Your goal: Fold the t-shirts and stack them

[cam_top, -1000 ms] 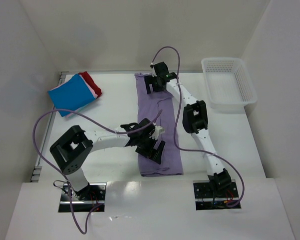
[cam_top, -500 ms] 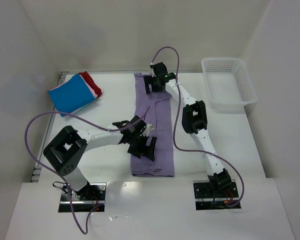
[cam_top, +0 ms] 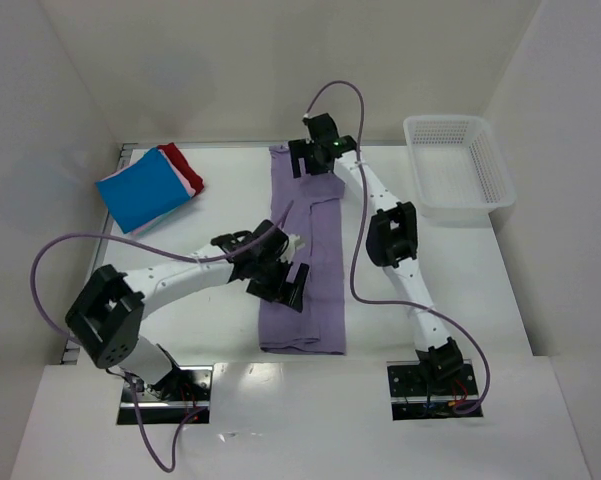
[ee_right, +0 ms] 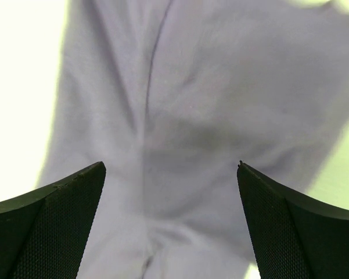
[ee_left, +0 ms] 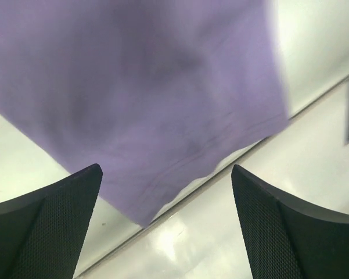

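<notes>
I will close my left gripper on the front hem corner [cam_top: 263, 349] [ee_left: 143, 222] of the lavender t-shirt, on the folded blue t-shirt's side of the table.
The lavender t-shirt [cam_top: 318, 240] lies as a long narrow strip down the middle of the table. It fills the top of the left wrist view [ee_left: 151, 87], with a hem corner near the table's front seam, and nearly all of the right wrist view [ee_right: 180, 87]. My left gripper [cam_top: 282, 285] [ee_left: 166, 170] is open and empty over the strip's left side near its front half. My right gripper [cam_top: 315, 165] [ee_right: 171, 165] is open and empty over the strip's far end. The folded blue t-shirt [cam_top: 145, 188] lies on top of the pink [cam_top: 191, 182] and red [cam_top: 183, 161] ones at the far left.
A white mesh basket [cam_top: 458, 190] stands at the far right of the table. White walls enclose the table on the left, back and right. Purple cables loop from both arms above the table.
My left gripper has moved left and slightly back, and the front end of the lavender strip has slid left with it. My right gripper has risen slightly.
</notes>
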Controlling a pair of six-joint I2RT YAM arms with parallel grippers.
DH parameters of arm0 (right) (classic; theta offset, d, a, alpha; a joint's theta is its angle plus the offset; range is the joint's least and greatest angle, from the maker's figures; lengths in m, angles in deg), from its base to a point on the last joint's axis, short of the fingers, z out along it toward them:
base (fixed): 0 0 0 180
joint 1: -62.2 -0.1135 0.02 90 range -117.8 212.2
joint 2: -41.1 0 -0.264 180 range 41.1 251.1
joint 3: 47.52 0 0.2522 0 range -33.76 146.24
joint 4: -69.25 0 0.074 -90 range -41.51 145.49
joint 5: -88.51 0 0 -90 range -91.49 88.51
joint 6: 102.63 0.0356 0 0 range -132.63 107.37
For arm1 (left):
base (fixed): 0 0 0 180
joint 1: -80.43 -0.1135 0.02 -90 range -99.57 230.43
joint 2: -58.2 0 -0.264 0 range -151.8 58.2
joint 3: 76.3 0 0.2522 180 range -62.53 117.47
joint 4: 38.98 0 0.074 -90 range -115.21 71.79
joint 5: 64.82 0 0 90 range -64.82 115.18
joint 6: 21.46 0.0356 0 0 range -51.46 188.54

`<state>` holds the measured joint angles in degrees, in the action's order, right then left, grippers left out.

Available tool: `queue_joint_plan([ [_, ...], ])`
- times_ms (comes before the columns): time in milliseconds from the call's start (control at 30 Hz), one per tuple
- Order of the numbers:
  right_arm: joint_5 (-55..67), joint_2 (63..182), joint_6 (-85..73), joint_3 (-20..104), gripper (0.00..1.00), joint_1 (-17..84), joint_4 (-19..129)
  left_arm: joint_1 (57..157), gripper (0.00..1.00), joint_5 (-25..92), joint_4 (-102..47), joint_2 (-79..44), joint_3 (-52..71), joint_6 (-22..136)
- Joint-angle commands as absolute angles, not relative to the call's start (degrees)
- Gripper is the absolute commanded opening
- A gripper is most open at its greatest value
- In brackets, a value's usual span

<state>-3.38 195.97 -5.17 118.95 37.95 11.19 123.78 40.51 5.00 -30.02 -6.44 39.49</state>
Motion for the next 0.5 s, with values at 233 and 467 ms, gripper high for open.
queue_joint_plan([
  [233,-5.7,151.0,2.8,78.2,1.00,38.1,23.6,118.6,1.00,30.9,4.2,-14.2,1.5,38.4],
  [467,-0.3,125.0,15.1,41.7,0.97,38.8,31.3,113.6,1.00,34.0,0.2,-5.7,-7.6,34.6],
])
